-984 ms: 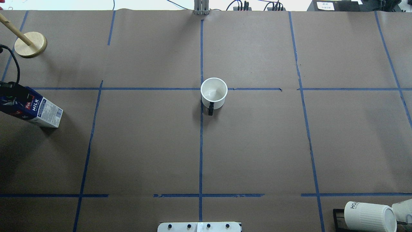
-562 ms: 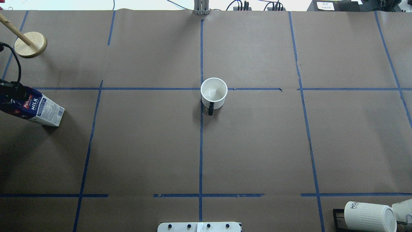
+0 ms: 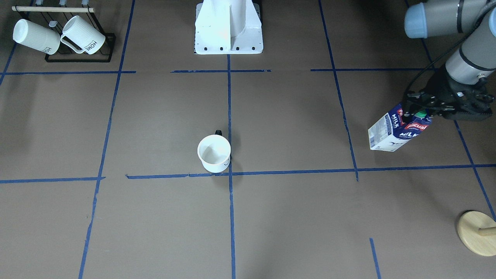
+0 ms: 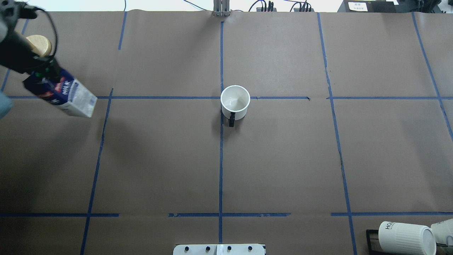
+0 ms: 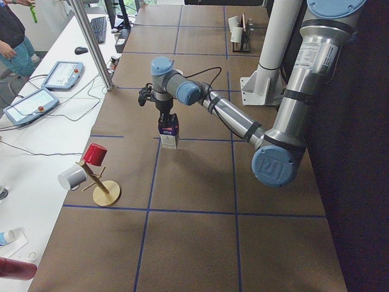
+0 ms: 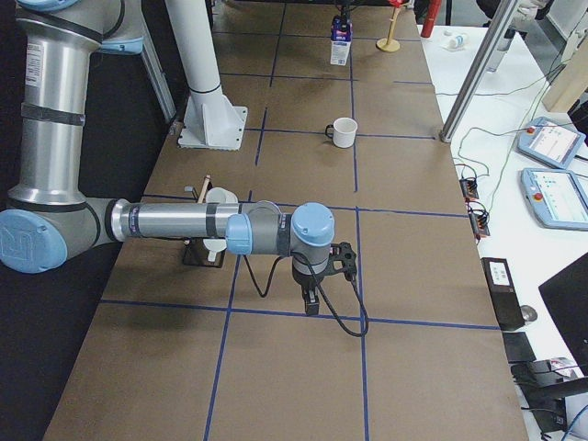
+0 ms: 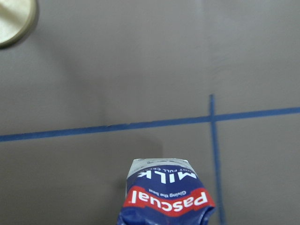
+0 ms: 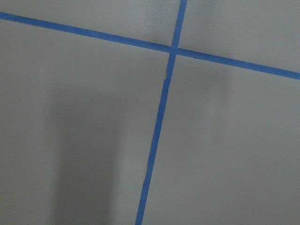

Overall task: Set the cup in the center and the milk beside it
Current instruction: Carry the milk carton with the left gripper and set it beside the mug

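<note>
My left gripper is to put the milk down close beside the cup. It will set the milk on the wooden cup stand's side (image 3: 247, 162).
The cup (image 4: 235, 102) stands upright on the center (image 4: 222, 97), just right of the tape crossing, with its black handle towards the robot. It also shows in the front view (image 3: 214, 153). My left gripper (image 4: 44, 72) is shut on the top of the milk (image 4: 65, 95) at the far left. It holds the carton upright, seemingly a little above the surface (image 3: 395, 130). The left wrist view looks down on the carton (image 7: 166, 197). My right gripper (image 6: 312, 299) shows only in the exterior right view, low over the near table. I cannot tell if it is open.
A black rack with two ribbed HOME mugs (image 3: 62, 37) stands at the robot's near right corner. A wooden cup stand (image 3: 476, 232) stands at the far left, just beyond the milk. The robot base (image 3: 228, 31) is at the near middle edge.
My left gripper has carried the milk away from the robot and slightly towards the middle. The cup has not moved.
</note>
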Controlling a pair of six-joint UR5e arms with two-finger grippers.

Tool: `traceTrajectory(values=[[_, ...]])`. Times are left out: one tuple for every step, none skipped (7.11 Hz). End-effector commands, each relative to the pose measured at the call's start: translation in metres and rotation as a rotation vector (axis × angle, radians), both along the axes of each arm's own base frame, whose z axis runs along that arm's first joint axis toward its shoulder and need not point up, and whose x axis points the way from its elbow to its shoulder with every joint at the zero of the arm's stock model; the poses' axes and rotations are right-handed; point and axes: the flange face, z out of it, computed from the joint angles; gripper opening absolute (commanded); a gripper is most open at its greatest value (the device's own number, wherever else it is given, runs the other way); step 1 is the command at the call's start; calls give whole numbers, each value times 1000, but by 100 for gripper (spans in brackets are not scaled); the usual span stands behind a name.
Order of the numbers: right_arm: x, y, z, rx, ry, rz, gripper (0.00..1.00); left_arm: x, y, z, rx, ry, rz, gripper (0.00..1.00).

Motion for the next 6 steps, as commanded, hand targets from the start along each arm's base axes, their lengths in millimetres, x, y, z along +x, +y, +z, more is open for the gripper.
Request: traceTrajectory(values=[[0, 0, 0, 1, 0, 0, 100, 92, 9, -104, -80, 6, -25, 42], [0, 0, 1, -2, -1, 0, 100, 152, 18, -142, -90, -10, -55, 42], [0, 1, 2, -4, -1, 0, 100, 203, 12, -185, -129, 3, -66, 42], [0, 1, 3, -7, -1, 0, 100, 235, 6, -216, -151, 8, -67, 42], [0, 1, 3, -7, 1, 0, 100, 261, 1, -225, -127, 11, -87, 42], [0, 0, 2, -6, -1, 0, 100, 276, -1, -220, -109, 23, -91, 43]])
